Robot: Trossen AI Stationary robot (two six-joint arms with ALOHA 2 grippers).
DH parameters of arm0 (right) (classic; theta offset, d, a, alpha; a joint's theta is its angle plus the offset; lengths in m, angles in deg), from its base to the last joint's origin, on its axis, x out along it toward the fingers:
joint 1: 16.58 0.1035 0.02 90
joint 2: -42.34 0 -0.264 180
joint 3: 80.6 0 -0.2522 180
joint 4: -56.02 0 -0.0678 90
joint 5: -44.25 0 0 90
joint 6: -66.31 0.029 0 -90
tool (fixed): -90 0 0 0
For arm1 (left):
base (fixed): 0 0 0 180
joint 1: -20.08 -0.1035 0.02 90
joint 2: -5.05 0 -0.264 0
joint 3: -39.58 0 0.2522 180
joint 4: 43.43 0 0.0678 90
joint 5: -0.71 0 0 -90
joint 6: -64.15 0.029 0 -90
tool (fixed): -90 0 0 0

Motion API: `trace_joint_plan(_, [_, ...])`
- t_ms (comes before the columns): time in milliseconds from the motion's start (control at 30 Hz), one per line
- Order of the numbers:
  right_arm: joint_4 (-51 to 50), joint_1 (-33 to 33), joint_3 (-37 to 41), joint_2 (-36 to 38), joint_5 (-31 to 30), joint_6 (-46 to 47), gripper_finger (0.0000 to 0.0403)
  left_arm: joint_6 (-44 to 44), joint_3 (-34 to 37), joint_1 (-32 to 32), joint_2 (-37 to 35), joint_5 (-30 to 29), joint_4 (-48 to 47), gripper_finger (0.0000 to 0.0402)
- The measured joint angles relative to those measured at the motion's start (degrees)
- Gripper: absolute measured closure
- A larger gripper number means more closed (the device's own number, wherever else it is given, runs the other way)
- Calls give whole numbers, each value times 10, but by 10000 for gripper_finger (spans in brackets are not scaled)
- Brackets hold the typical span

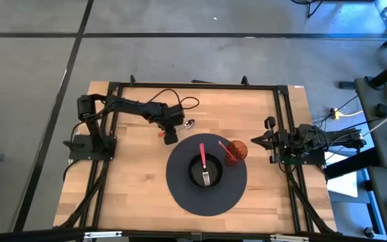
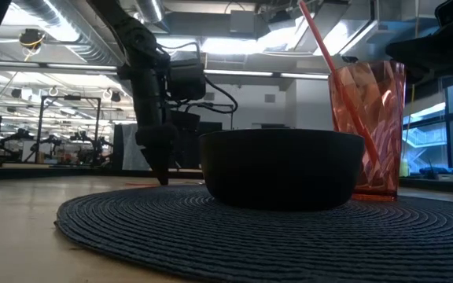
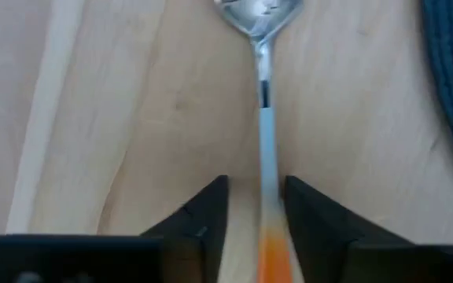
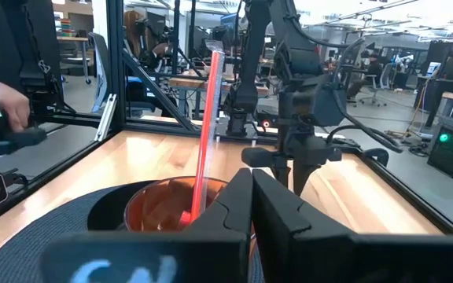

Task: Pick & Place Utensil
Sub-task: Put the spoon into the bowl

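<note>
The left gripper's fingers are on either side of the spoon's handle, close to its orange end, so the robot should close them on the handle next.
A spoon [image 3: 263, 94] with a metal bowl and a handle that turns orange at its end lies flat on the wooden table, left of the placemat. Its bowl [image 1: 189, 124] and orange end [image 1: 161, 134] show in the high view. My left gripper [image 3: 255, 212] points down over the handle, open. One finger stands on each side of the handle, low at the table [image 2: 162, 174]. My right gripper [image 4: 252, 196] is shut and empty at the table's right side [image 1: 269, 141]. A fork with a red handle [image 1: 203, 161] lies in the black bowl [image 2: 281, 165].
The black bowl sits on a round dark woven placemat [image 1: 180, 191]. An orange cup [image 2: 368, 126] with a red straw [image 4: 205, 134] stands on the mat's right part, next to the bowl. A black frame [image 1: 193, 86] runs around the table.
</note>
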Motion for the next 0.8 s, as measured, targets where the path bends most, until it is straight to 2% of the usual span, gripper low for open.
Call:
trace_joint_plan(200, [0,0,0,0,0,0,391,15,4,9,3,-9,15,387])
trace_joint_plan(500, [0,0,0,0,0,-2,391,11,16,38,-41,-65,51,399])
trace_joint_plan(800, [0,0,0,0,0,0,391,1,16,56,-130,-72,33,401])
